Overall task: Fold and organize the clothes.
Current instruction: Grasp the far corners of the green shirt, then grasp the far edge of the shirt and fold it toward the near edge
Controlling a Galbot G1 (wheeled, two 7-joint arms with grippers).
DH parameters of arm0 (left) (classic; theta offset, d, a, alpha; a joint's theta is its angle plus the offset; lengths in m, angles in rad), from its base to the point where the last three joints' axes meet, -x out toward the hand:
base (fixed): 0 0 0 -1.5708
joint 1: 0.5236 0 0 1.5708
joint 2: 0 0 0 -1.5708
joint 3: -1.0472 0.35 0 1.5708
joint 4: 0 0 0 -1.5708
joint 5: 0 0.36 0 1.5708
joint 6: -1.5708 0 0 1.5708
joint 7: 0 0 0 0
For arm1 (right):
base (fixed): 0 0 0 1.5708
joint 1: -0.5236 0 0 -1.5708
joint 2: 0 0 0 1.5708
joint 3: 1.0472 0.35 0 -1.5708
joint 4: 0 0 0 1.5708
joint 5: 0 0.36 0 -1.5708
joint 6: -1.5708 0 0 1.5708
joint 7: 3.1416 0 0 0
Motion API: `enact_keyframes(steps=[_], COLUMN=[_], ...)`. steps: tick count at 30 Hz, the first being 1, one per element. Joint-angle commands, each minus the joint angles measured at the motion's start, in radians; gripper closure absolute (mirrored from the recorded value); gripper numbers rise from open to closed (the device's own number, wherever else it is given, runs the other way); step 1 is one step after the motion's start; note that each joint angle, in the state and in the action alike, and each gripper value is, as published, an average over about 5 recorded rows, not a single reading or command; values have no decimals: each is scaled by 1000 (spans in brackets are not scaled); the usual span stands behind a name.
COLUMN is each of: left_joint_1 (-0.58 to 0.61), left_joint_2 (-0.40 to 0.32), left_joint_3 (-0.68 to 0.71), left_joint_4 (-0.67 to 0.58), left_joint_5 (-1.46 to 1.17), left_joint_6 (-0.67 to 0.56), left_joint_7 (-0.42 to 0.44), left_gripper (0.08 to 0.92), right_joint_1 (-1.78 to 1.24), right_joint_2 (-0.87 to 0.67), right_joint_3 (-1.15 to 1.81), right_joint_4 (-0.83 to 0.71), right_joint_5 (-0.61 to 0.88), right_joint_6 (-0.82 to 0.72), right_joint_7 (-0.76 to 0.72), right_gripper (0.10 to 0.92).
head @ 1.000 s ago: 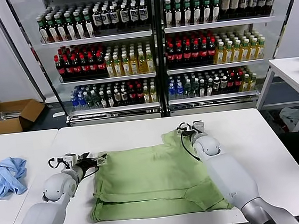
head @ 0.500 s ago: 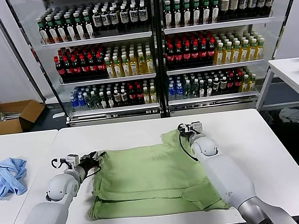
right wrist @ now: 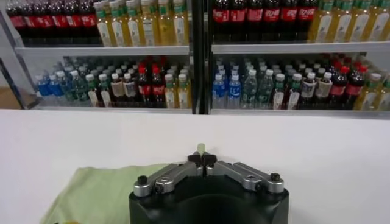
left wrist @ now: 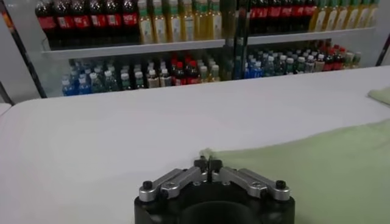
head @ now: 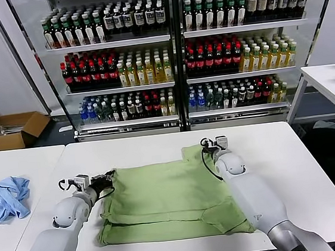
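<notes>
Next, I release the light green shirt's sleeve corner, now at the shirt's far side, from my right gripper by the folded near hem's end (head: pixel 241 194), under that gripper's own arm.
A light green shirt (head: pixel 169 197) lies spread on the white table (head: pixel 304 171), plain side up, with its near hem folded over. At the shirt's far left corner my left gripper (head: pixel 109 178) is shut on the cloth. The left wrist view shows that gripper (left wrist: pixel 208 163) with jaws together at the shirt (left wrist: pixel 317 164) edge. My right gripper (head: pixel 208 143) is shut on the far right sleeve corner. In the right wrist view a tip of the green shirt (right wrist: pixel 97 189) pokes out past the closed right gripper (right wrist: pixel 202 158).
A crumpled blue cloth (head: pixel 7 197) lies on the neighbouring table to the left. Glass-fronted drink shelves (head: pixel 172 59) stand behind the table. A cardboard box (head: pixel 12 131) sits on the floor at far left, and another white table (head: pixel 331 84) stands at right.
Both grippers went from open to shut on the shirt's far corners. The left gripper moved slightly and the cloth at that corner shifted with it.
</notes>
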Motion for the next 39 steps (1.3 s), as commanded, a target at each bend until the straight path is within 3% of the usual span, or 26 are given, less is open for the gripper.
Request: enact_keyframes(steps=[1, 8, 20, 39], left_joint_1=[66, 192, 358, 470], left_joint_2=[32, 75, 81, 95], left_joint_3=[-39, -94, -164, -231], left_joint_4=[-103, -216, -323, -371], left_joint_5=[-103, -152, -151, -123], left_joint_6=[-83, -124, -157, -125], left_joint_7=[-19, -32, -28, 33], left_gripper=[914, 914, 914, 914], right_joint_1=[-163, -357, -654, -838], right_joint_2=[-111, -209, -280, -303], right_joint_3=[15, 105, 246, 356], right_joint_4=[347, 637, 911, 1063], right_joint_5=[93, 146, 150, 125], right_joint_6=[-40, -78, -101, -121], right_joint_7=[15, 28, 41, 45], right_gripper=[919, 919, 919, 919])
